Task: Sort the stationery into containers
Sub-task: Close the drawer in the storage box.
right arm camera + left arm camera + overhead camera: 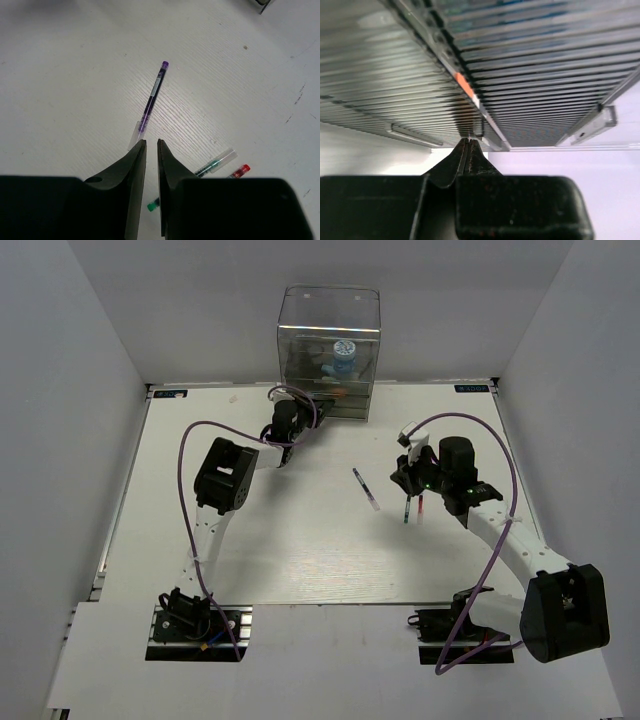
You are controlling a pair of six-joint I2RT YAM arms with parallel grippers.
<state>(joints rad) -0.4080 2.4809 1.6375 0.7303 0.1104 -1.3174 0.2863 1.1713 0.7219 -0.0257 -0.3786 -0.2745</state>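
The empty fingers of my left gripper are closed beside the drawer's handle, so they should open, close around that handle (493, 138) and pull the drawer out first.
The clear organiser (329, 310) stands at the back centre. A blue-and-white roll (345, 348) and a light-blue marker (337, 368) show through its walls. My left gripper (300, 412) is shut and empty, its tips (468, 141) against the front corner of a ribbed grey drawer (555, 100); an orange-and-white patch (465, 87) shows through the drawer. My right gripper (412, 488) hovers over the table, jaws a thin slit apart and empty (151, 143). A purple pen (152, 99) (365, 488) lies just beyond it. A green pen (216, 163) and a red pen (240, 171) lie beside it, partly hidden.
White walls close in the table on the left, right and back. Purple cables loop over both arms (185, 470). The left arm's elbow (225, 478) stands left of centre.
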